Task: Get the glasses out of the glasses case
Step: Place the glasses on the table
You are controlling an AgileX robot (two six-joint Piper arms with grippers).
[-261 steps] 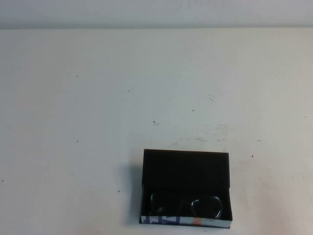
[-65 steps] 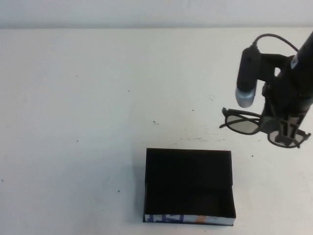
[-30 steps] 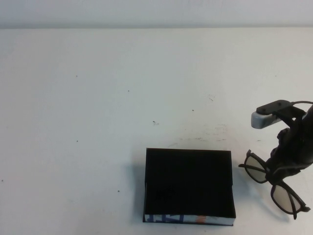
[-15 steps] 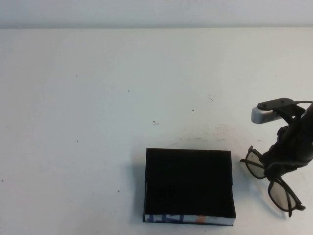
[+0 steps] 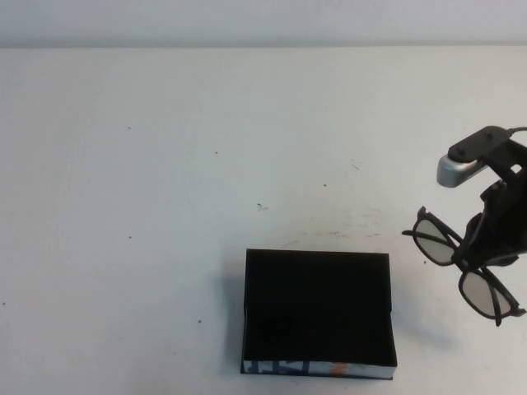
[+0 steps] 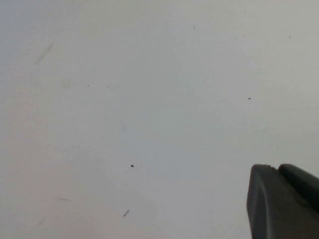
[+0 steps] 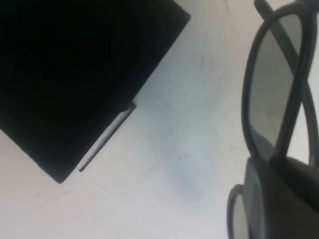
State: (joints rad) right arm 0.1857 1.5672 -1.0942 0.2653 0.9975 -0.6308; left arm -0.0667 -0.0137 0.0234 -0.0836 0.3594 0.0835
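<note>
The robot's right gripper will release the black glasses, now held tilted above the table, on the bare table [image 5: 460, 295] beside the open glasses case.
The glasses case [image 5: 317, 309] lies open at the near middle of the table, its dark inside empty, its white printed strip on the near edge. My right gripper [image 5: 475, 260] is to the right of the case, shut on the bridge of the black glasses [image 5: 435, 247], and holds them tilted above the table. In the right wrist view the glasses [image 7: 271, 84] hang from the right gripper [image 7: 281, 199], with the case [image 7: 75, 74] beside them. My left gripper [image 6: 285, 199] is shut and empty over bare table; it is out of the high view.
The white table [image 5: 165, 164] is bare apart from small dark specks and faint scuff marks [image 5: 362, 220] beyond the case. Its far edge meets a pale wall [image 5: 263, 20].
The glasses, in the case at first, now hang from my right gripper. In the last half second the gripper has risen a little with them, right of the case.
</note>
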